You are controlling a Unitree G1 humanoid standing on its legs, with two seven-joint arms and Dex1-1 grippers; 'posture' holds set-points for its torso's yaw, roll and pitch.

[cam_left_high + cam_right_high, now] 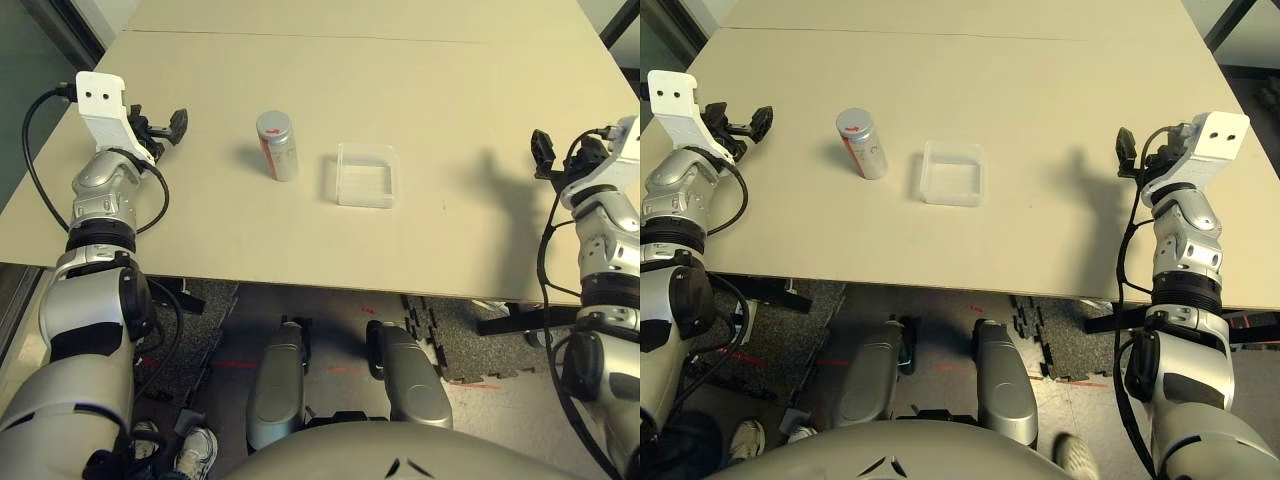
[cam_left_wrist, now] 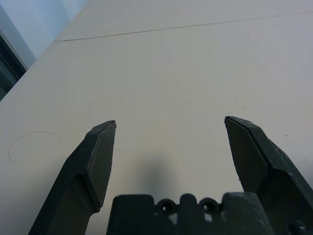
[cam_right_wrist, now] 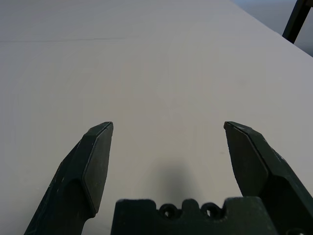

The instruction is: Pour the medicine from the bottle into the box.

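Observation:
Next, my left gripper grips around the lower body (image 1: pixel 283 167) of the bottle, well below its grey cap, because the cap should stay free.
The bottle (image 1: pixel 277 145) stands upright near the middle of the table, silver-grey with a red label and a grey cap on top. Just to its right lies the box (image 1: pixel 366 175), a shallow square of clear plastic. The medicine is hidden. My left gripper (image 1: pixel 168 127) hovers at the table's left side, well left of the bottle, open with nothing between its fingers (image 2: pixel 98 156). At the right edge my right gripper (image 1: pixel 1126 150) is open too, far right of the box, its fingers (image 3: pixel 95 156) over bare table.
The beige table (image 1: pixel 420 90) stretches far behind the objects, with a seam line across its back. Its front edge runs just below the box. Black cables loop beside both forearms.

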